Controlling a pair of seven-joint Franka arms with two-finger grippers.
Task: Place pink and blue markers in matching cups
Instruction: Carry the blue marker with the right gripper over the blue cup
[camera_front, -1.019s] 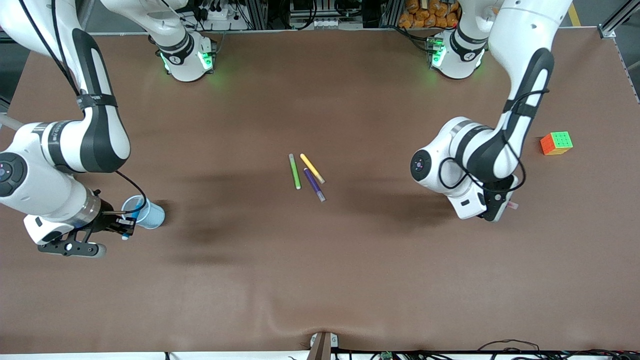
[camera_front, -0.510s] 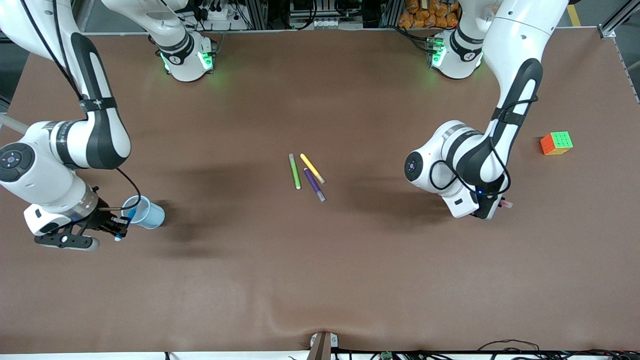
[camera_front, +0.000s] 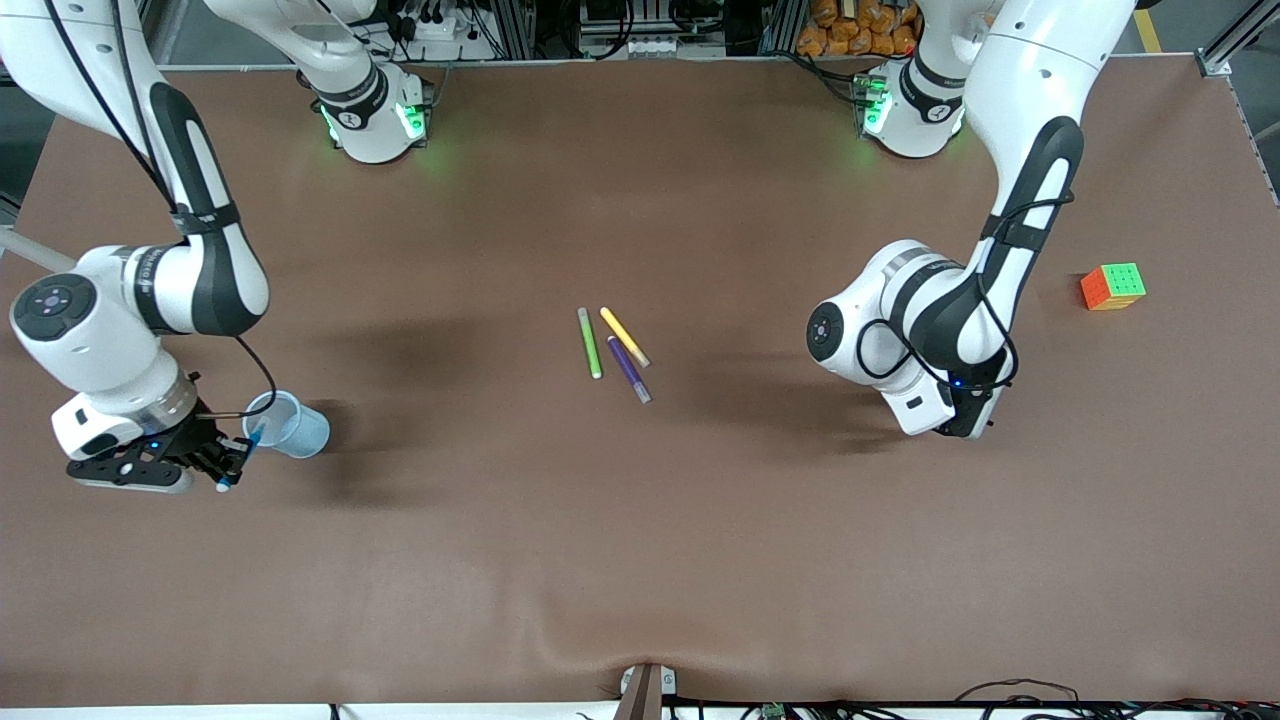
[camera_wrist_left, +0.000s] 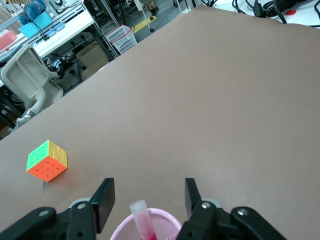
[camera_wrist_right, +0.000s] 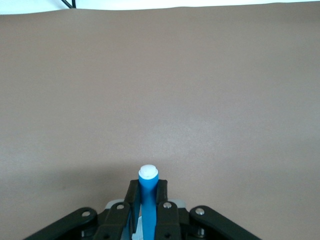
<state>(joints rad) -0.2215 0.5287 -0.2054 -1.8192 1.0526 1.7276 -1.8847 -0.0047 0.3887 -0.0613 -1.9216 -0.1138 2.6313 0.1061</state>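
Observation:
Next, my right gripper lets go of the blue marker inside the pale blue cup (camera_front: 281, 426), with the marker's whitish tip up toward the cup's rim.
The pink marker (camera_wrist_left: 141, 218) stands in the light pink cup (camera_wrist_left: 167, 221) with its pale cap sticking up. My left gripper (camera_wrist_left: 148, 196) is open above the cup, its fingers apart on either side of the cap and not touching it. The front view hides this cup under the left hand (camera_front: 968, 415). My right gripper (camera_front: 228, 468) is shut on the blue marker (camera_wrist_right: 148, 196), whose whitish tip points away from the pale blue cup (camera_front: 300, 430). The marker's (camera_front: 253, 437) other end leans over that cup's rim, at the right arm's end of the table.
Green (camera_front: 590, 343), yellow (camera_front: 624, 336) and purple (camera_front: 629, 369) markers lie together mid-table. A colour cube (camera_front: 1112, 286) sits toward the left arm's end, also seen in the left wrist view (camera_wrist_left: 47, 161).
My left gripper has opened and let go of the pink marker, which now stands in the pink cup. My right gripper has shifted slightly outward, still holding the blue marker at the blue cup.

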